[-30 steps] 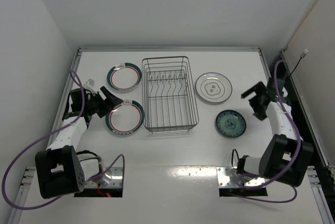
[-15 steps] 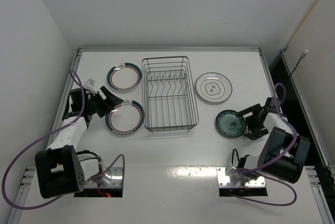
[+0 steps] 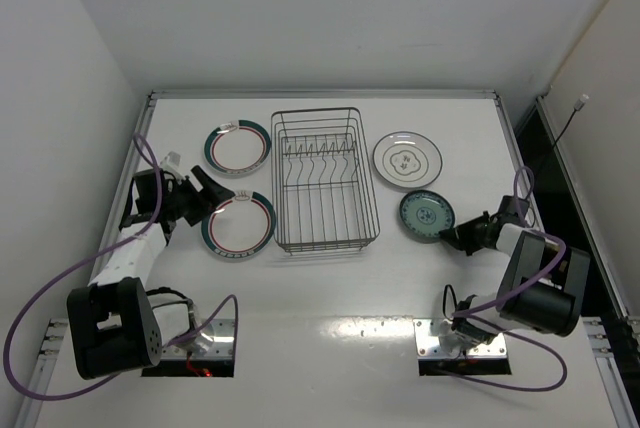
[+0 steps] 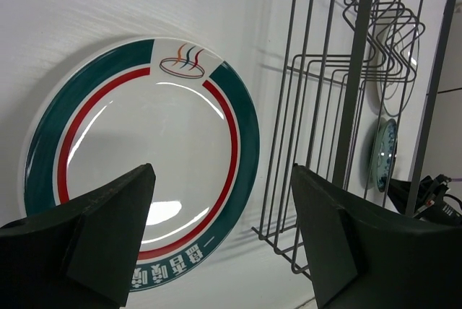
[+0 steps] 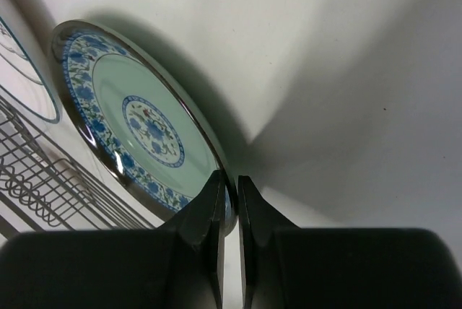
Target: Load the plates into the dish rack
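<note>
My right gripper should release the teal plate in the dish rack's end slot [image 3: 347, 155] nearest the white plate.
The small teal patterned plate [image 3: 426, 217] lies right of the dish rack [image 3: 325, 183], and my right gripper [image 3: 456, 238] is shut on its near-right rim. In the right wrist view both fingers [image 5: 214, 204] pinch the plate's [image 5: 144, 128] edge, which casts a dark shadow on the table. My left gripper [image 3: 212, 198] stands open just left of the near teal-and-red banded plate [image 3: 238, 225]. That plate [image 4: 137, 157] lies flat between and beyond the fingers of the left gripper [image 4: 222, 179]. A second banded plate [image 3: 238, 148] and a white plate with a thin dark rim [image 3: 407, 160] lie flat.
The rack's wire wall [image 4: 339, 107] rises close to the right of the left gripper. Rack wires [image 5: 43, 179] and the white plate's edge [image 5: 22, 71] show beyond the teal plate. Raised table rims run along the left, back and right edges.
The right arm swung in from the far right to the teal plate and shut on its rim. The plate shifted left and away. The left arm stayed still.
</note>
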Controlling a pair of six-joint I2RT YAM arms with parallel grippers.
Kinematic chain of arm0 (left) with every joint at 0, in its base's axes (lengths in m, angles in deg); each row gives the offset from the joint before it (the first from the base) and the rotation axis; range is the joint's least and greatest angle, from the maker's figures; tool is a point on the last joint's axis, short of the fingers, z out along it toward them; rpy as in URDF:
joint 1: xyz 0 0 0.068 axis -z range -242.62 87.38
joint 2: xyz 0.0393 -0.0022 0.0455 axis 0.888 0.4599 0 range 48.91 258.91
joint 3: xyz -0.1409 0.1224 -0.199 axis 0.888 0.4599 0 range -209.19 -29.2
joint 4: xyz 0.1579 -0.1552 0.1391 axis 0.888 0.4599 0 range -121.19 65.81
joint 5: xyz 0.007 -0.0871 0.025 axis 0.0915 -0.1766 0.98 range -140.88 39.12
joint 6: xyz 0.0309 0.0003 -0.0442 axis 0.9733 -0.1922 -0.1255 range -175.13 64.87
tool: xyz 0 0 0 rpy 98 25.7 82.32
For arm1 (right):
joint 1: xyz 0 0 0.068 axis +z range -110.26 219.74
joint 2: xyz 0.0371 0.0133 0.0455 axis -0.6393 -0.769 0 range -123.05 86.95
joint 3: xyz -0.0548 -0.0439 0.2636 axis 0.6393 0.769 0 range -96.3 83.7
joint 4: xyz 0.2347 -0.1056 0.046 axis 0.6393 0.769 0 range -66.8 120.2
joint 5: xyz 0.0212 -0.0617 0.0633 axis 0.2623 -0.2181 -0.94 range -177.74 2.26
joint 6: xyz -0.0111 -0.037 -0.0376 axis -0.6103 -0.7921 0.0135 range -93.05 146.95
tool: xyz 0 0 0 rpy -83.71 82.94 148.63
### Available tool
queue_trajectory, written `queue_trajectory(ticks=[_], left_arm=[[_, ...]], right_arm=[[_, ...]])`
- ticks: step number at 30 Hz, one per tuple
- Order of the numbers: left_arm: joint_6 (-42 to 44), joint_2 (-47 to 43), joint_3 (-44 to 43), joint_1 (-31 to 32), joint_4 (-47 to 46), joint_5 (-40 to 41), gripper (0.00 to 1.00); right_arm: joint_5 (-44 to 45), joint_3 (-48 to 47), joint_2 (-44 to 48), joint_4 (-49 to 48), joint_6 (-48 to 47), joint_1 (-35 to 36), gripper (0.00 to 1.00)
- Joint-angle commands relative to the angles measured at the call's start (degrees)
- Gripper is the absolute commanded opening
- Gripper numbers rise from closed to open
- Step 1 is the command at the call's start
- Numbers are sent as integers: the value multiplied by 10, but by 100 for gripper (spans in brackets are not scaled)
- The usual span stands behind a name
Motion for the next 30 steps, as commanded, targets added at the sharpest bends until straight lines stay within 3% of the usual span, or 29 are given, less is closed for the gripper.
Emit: queue_trajectory(ticks=[1, 6, 10, 15, 20, 24, 30], left_arm=[[10, 1, -6, 2, -11, 3, 74], [10, 1, -6, 2, -6, 3, 74], [10, 1, -6, 2, -6, 8, 74], [10, 1, -6, 2, -6, 13, 74], [10, 1, -6, 2, -6, 13, 74], [4, 11, -6, 2, -17, 13, 74], [-1, 16, -6, 2, -23, 8, 74]], right_arm=[[14, 11, -12, -6, 4, 2, 0], [9, 5, 16, 11, 4, -4, 0], [9, -51, 99, 75, 4, -4, 0], [82, -136, 271, 156, 33, -4, 0], [115, -174, 353, 105, 52, 18, 0], [135, -220, 299, 64, 1, 108, 0], [369, -350, 186, 102, -82, 327, 0]])
